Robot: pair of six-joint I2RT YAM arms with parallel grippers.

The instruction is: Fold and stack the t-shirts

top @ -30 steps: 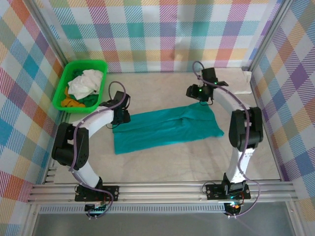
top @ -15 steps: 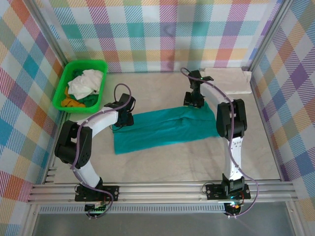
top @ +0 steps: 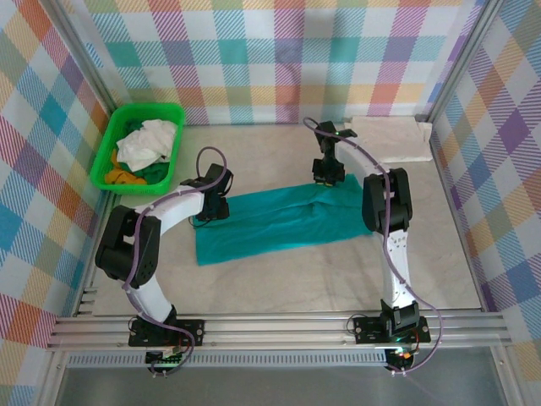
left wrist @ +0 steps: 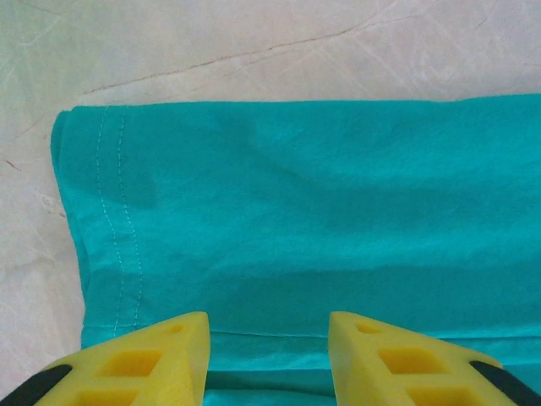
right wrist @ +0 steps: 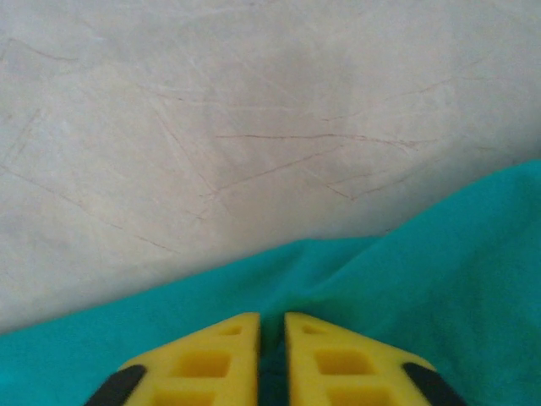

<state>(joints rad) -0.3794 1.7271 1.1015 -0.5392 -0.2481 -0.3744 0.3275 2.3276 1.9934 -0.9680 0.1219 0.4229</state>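
Note:
I need to take the cloth further in with my right gripper (top: pixel 342 201) and turn the teal t-shirt lengthwise, since that gripper pinches only the far edge of the crosswise t-shirt.
A teal t-shirt (top: pixel 287 224) lies folded into a long strip across the middle of the table. My left gripper (top: pixel 213 205) is over its far left corner, near the stitched hem (left wrist: pixel 118 245). In the left wrist view this gripper (left wrist: pixel 269 326) is open, its yellow fingers apart above the teal cloth (left wrist: pixel 296 211). My right gripper (top: pixel 325 178) is at the strip's far edge, right of centre. In the right wrist view that gripper (right wrist: pixel 272 326) is shut on a pinch of the teal cloth (right wrist: pixel 439 271).
A bright green basket (top: pixel 139 108) at the back left holds white (top: pixel 144 139), orange (top: pixel 118 178) and green (top: pixel 156 172) t-shirts. A folded cream t-shirt (top: pixel 393 139) lies at the back right. Plaid walls enclose the table; bare tabletop (right wrist: pixel 254 127) lies beyond the teal edge.
My right gripper has moved left along the shirt's far edge, come down and shut on the cloth. The left gripper shifted slightly right and has stayed open.

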